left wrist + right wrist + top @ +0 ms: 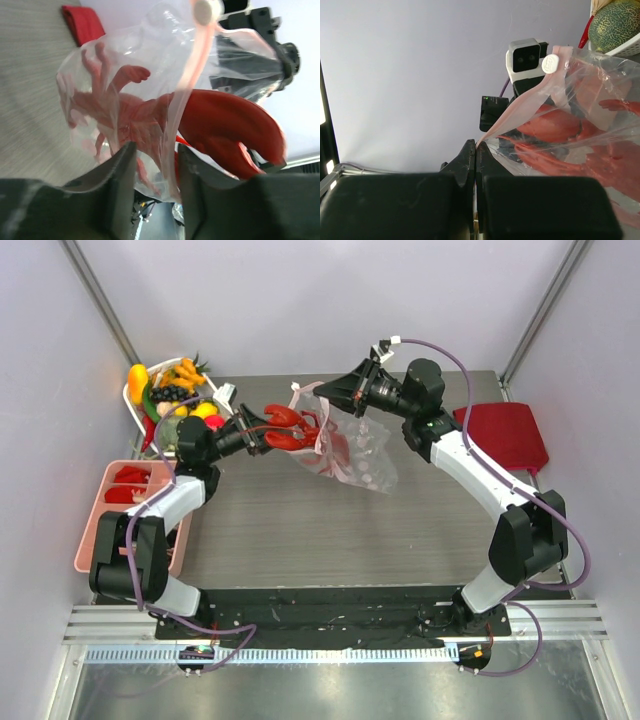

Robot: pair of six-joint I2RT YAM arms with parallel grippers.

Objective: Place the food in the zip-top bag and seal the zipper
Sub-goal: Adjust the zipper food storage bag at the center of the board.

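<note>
The lobster's big claw sticks out of the bag's opening, so the left gripper should pinch the pink zipper strip [173,120] and keep the bag's opening raised until the lobster slides inside.
The red lobster [288,427] hangs level at the mouth of the clear zip-top bag [355,460], above the table's back middle. My left gripper [258,436] is closing on the bag's pink rim. In the left wrist view my gripper [156,155] has its jaws partly closed, with only the bag's rim between the tips. One big claw [225,125] is outside the bag [85,80]; the body shows pink through the film. My right gripper [328,400] is shut on the bag's pink rim [520,117] and holds the bag up. The right wrist view [476,147] shows its jaws pinched together, with the lobster [555,127] beyond. The mouth gapes open.
A white basket [133,395] of toy fruit and vegetables stands at the back left. A pink compartment tray [90,530] with red pieces lies along the left edge. A red cloth [505,435] lies at the right. A white slider [550,64] sits on the rim.
</note>
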